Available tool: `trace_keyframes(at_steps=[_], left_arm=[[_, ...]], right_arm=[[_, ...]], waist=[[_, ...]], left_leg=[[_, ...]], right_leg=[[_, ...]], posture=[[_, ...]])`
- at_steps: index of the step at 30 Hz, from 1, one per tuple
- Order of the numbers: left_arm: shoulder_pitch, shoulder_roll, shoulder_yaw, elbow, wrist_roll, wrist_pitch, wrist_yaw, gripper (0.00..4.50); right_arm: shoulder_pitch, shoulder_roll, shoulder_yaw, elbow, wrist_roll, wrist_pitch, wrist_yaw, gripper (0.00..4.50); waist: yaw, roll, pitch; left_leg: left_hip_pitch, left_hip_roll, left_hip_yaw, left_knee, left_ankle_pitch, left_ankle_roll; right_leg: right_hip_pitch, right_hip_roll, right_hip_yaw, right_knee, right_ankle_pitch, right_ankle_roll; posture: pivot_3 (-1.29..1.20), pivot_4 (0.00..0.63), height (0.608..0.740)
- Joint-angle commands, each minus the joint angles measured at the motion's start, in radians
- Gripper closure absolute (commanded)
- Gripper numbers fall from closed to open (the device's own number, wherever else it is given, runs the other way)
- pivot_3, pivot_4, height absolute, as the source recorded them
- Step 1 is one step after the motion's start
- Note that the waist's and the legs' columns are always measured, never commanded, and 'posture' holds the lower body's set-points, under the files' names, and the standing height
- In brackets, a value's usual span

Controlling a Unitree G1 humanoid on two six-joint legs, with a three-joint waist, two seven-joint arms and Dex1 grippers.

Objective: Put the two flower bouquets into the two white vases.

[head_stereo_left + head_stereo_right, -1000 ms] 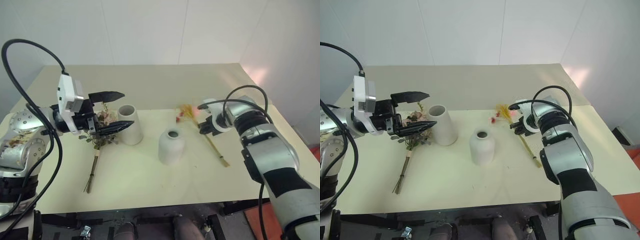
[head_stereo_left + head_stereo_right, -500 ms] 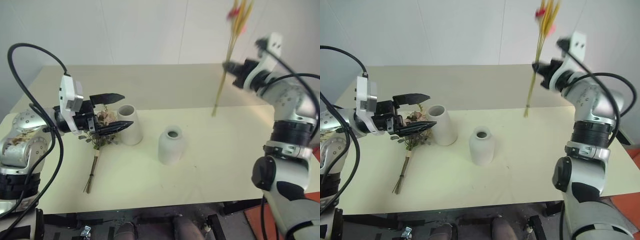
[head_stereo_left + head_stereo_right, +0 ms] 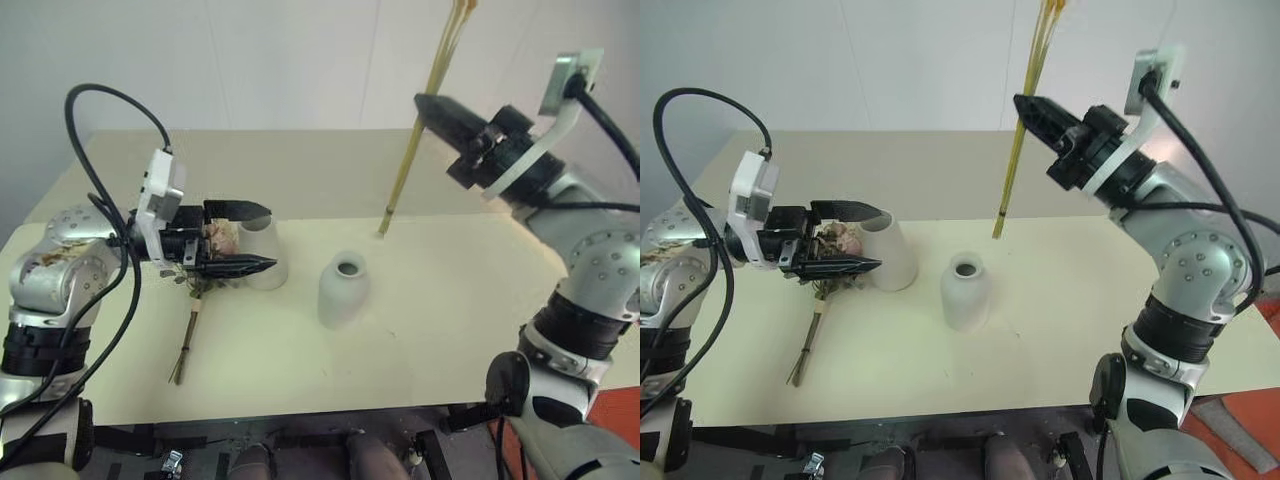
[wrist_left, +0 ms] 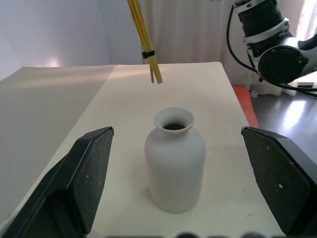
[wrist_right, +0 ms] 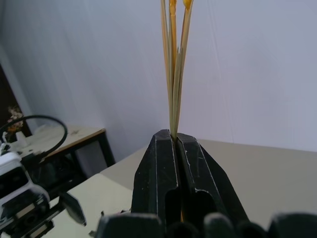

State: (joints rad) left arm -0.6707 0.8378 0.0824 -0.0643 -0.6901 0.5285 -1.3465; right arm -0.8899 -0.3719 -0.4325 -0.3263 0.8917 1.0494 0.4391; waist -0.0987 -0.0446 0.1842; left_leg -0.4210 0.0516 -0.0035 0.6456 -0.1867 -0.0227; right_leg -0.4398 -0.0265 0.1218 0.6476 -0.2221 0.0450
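Observation:
My left gripper is to go to the pink rose bouquet next, and it should close on the stems' tan wrap [image 3: 196, 304], just below the leaves.
My right gripper [image 3: 428, 103] is shut on the yellow stalks of the wheat bouquet [image 3: 410, 150], held high over the table. The stalks [image 5: 174, 94] rise between the shut fingers, and their cut ends hang above and behind the shorter rounded vase [image 3: 343, 290]. The pink rose bouquet [image 3: 196, 300] lies flat on the table, left of the taller vase [image 3: 266, 262]. My left gripper [image 3: 268, 237] is open, hovering level over the rose blooms and in front of the taller vase. Its wide-apart fingers [image 4: 84, 183] frame the shorter vase [image 4: 174, 166].
The cream table [image 3: 450, 330] has open room to the right of the vases and along its front edge. A white wall stands behind the table. Black cables loop from both wrists.
My right arm has swung up and back with the wheat bouquet, lifting it off the table until it hangs nearly upright above the shorter vase. The left gripper stayed open beside the taller vase.

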Motion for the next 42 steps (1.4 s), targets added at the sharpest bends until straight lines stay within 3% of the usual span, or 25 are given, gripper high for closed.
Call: trace_keyframes(at_steps=[1,7,18,29,39,40,42], left_arm=[[-0.023,0.020,0.004,-0.009,0.000,0.002,-0.030,0.00],[-0.010,0.024,0.011,-0.021,0.004,0.005,-0.032,0.00],[0.018,0.047,0.035,-0.055,-0.007,0.020,-0.011,0.00],[0.020,0.053,0.039,-0.057,-0.006,0.022,-0.004,0.00],[0.036,0.052,0.040,-0.050,0.008,0.017,0.017,0.00],[0.037,0.053,0.041,-0.050,0.009,0.017,0.019,0.00],[0.039,0.054,0.042,-0.047,0.012,0.015,0.024,0.00]], right_arm=[[0.006,0.008,0.031,-0.074,0.072,-0.032,-0.005,4.48],[0.049,0.019,0.094,-0.098,0.095,-0.081,-0.008,4.48],[0.146,0.025,0.212,-0.062,-0.002,-0.245,0.038,4.48],[0.164,0.026,0.233,-0.046,-0.011,-0.296,0.046,4.48],[0.330,0.017,0.343,-0.091,-0.133,-0.402,0.117,4.48],[0.338,0.016,0.347,-0.091,-0.141,-0.413,0.121,3.96],[0.357,0.009,0.342,-0.099,-0.144,-0.426,0.134,3.50]], waist=[[0.000,0.000,0.000],[0.003,0.000,0.000],[0.004,0.000,0.000],[0.004,0.000,0.000],[0.004,0.000,0.000],[0.004,0.000,0.000],[0.005,0.000,0.000]], left_leg=[[0.000,0.000,0.000,0.000,0.000,0.000],[-0.001,0.000,0.000,0.000,0.000,0.000],[0.000,0.000,0.000,0.000,0.000,0.000],[0.000,0.000,0.000,0.000,0.000,0.000],[0.000,0.000,0.000,0.000,0.000,0.000],[0.000,0.000,0.000,0.000,0.000,0.000],[0.000,0.000,0.000,0.000,0.000,0.000]], right_leg=[[0.000,0.000,0.000,0.000,0.000,0.000],[0.000,0.000,0.000,0.000,-0.001,0.002],[0.000,0.000,0.000,0.000,-0.002,0.004],[0.000,0.000,0.000,0.000,-0.002,0.004],[0.000,0.000,0.000,0.000,-0.003,0.005],[0.000,0.000,0.000,0.000,-0.003,0.005],[0.000,0.000,0.000,0.000,-0.003,0.005]], posture=[[0.00,0.150,0.740],[0.00,0.150,0.740],[0.00,0.150,0.740],[0.00,0.150,0.740],[0.00,0.150,0.740],[0.00,0.150,0.740],[0.00,0.150,0.740]])
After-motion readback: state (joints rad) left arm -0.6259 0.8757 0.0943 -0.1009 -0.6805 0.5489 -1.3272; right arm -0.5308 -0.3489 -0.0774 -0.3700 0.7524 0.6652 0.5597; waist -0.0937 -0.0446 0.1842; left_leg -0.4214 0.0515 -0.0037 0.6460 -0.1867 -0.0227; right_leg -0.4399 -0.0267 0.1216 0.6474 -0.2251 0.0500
